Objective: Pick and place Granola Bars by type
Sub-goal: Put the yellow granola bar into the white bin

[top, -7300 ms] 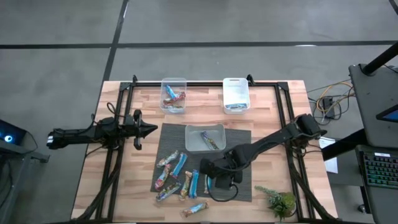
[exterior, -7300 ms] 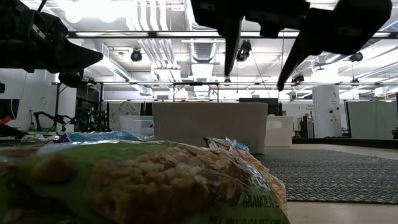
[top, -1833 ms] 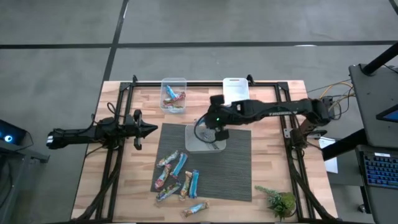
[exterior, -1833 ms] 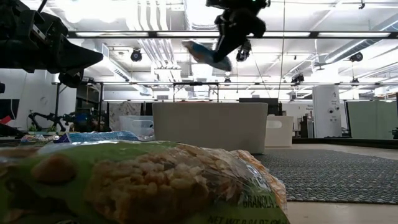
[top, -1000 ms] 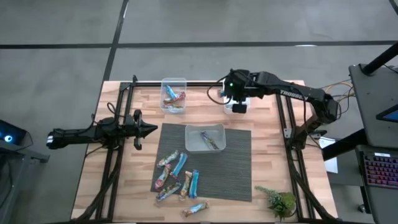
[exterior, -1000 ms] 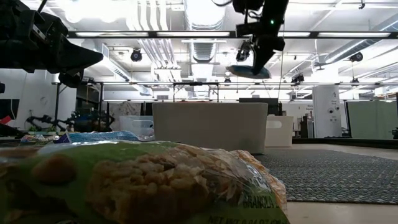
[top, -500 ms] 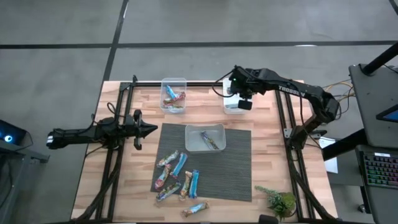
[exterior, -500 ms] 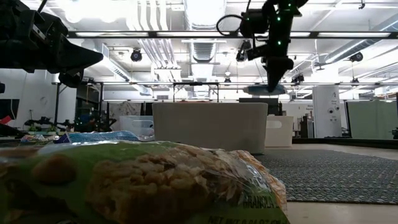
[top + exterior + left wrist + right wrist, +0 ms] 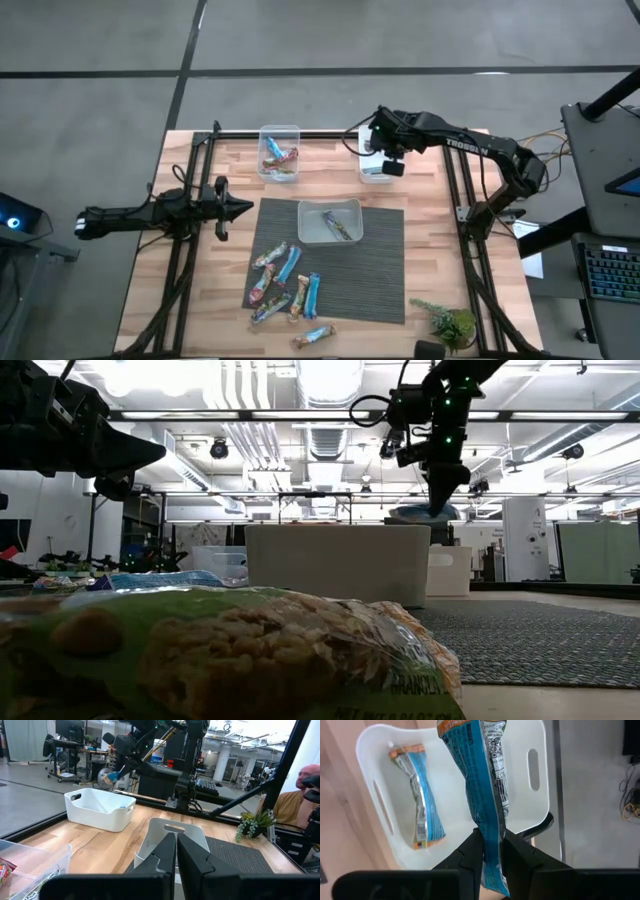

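Next, I let go of the blue granola bar with my right gripper in the white tub (image 9: 373,160) (image 9: 462,795), next to the other blue bar.
My right gripper (image 9: 488,836) hangs over the white tub (image 9: 378,172) at the table's far right, shut on a blue granola bar (image 9: 479,780). One blue bar (image 9: 422,815) lies inside that tub. Several blue and multicoloured bars (image 9: 285,285) lie flat on the dark mat (image 9: 375,270). A clear tub (image 9: 279,152) at the far edge holds multicoloured bars, and a grey tub (image 9: 330,222) on the mat holds one bar. My left gripper (image 9: 240,208) waits shut above the table's left side. My right gripper pinches the blue bar's wrapper (image 9: 487,827) between its two fingers, near one end. A short stub sticks out behind the fingers and the long part reaches out ahead of them. The fingers slant down from above. The bar is lifted clear above the white tub (image 9: 445,570).
A small green plant (image 9: 450,325) stands at the near right corner. Black frame rails (image 9: 455,190) run along the table's left, right and far sides. A person (image 9: 300,795) sits beyond the table in the left wrist view.
My right gripper, now shut on the blue bar, has gone a little toward the table's right edge and up over the white tub. The bar has come up with it, close above the tub's rim.
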